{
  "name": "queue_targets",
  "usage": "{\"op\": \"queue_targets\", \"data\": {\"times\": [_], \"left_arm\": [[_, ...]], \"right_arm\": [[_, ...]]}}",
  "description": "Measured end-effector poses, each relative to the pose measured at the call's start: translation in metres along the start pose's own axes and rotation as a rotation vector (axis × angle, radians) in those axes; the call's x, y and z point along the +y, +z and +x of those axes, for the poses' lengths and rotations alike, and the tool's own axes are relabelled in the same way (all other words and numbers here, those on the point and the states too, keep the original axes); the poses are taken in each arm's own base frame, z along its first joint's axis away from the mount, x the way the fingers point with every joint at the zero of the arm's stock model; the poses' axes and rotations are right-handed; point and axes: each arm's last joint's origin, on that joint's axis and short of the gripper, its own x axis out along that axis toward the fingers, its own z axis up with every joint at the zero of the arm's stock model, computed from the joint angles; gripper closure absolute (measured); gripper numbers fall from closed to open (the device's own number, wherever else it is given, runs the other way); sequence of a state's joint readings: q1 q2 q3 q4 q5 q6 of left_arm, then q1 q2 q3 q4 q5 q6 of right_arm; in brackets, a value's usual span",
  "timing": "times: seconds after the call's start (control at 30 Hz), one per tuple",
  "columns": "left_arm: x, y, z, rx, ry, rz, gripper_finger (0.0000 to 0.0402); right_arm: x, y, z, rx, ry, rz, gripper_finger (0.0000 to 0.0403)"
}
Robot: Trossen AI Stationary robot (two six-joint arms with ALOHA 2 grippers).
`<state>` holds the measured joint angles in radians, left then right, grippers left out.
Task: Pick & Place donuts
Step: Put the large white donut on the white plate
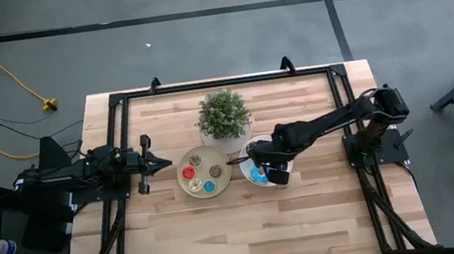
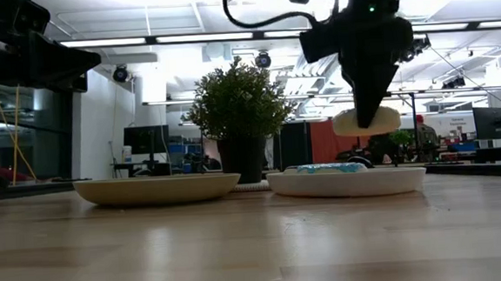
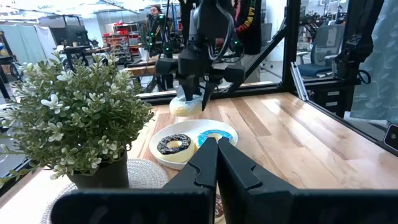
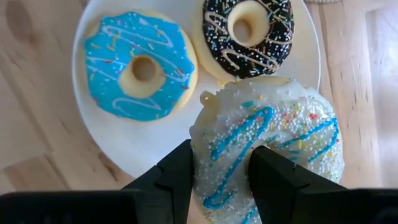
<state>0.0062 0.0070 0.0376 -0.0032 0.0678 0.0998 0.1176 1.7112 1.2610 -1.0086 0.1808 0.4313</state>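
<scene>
The robot's right gripper will release the white donut on the white plate (image 1: 276, 162) (image 4: 226, 135), snug against the blue and dark chocolate donuts. The white donut is now held above that plate.
My right gripper (image 4: 224, 174) is shut on a white-iced donut with blue drizzle (image 4: 292, 134), above the white plate (image 2: 347, 183). On that plate lie a blue donut (image 4: 140, 68) and a dark chocolate donut (image 4: 245, 34). The tan plate (image 1: 206, 189), left of the white one, holds several small donuts (image 1: 189, 173). My left gripper (image 3: 216, 149) waits shut at the table's left side, pointing level toward the plates. My right gripper comes at the white donut from above, pointing steeply down. One finger (image 4: 177, 171) is against the ring's outer rim (image 4: 202, 155), and the other (image 4: 273, 177) stands at its middle, where the hole is hidden. The donut (image 2: 367, 121) hangs roughly level, clear of the white plate.
A potted plant (image 1: 224, 117) on a round mat stands just behind the two plates. A black frame (image 1: 229, 80) runs around the tabletop. Bare wood (image 1: 250, 230) lies toward the near edge.
</scene>
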Motion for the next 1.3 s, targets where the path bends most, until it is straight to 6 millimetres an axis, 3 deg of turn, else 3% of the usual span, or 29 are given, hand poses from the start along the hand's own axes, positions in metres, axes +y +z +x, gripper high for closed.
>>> {"op": "queue_targets", "data": {"times": [0.4, 0.63, 0.8, 1.03, 1.3], "left_arm": [[0.000, 0.000, 0.000, 0.000, 0.000, 0.000, 0.0401], [0.000, 0.000, 0.000, 0.000, 0.000, 0.000, 0.0401], [0.000, 0.000, 0.000, 0.000, 0.000, 0.000, 0.0401], [0.000, 0.000, 0.000, 0.000, 0.000, 0.000, 0.0401], [0.000, 0.000, 0.000, 0.000, 0.000, 0.000, 0.0401]], "right_arm": [[-0.001, 0.004, 0.014, 0.029, -0.026, -0.196, 0.0270], [-0.005, 0.006, 0.015, 0.029, -0.072, -0.199, 0.0270], [-0.007, 0.001, 0.017, 0.070, -0.087, -0.257, 0.0270], [0.001, -0.013, 0.036, 0.071, -0.069, -0.357, 0.0270], [0.006, -0.019, 0.046, 0.041, -0.069, -0.338, 0.0270]]}}
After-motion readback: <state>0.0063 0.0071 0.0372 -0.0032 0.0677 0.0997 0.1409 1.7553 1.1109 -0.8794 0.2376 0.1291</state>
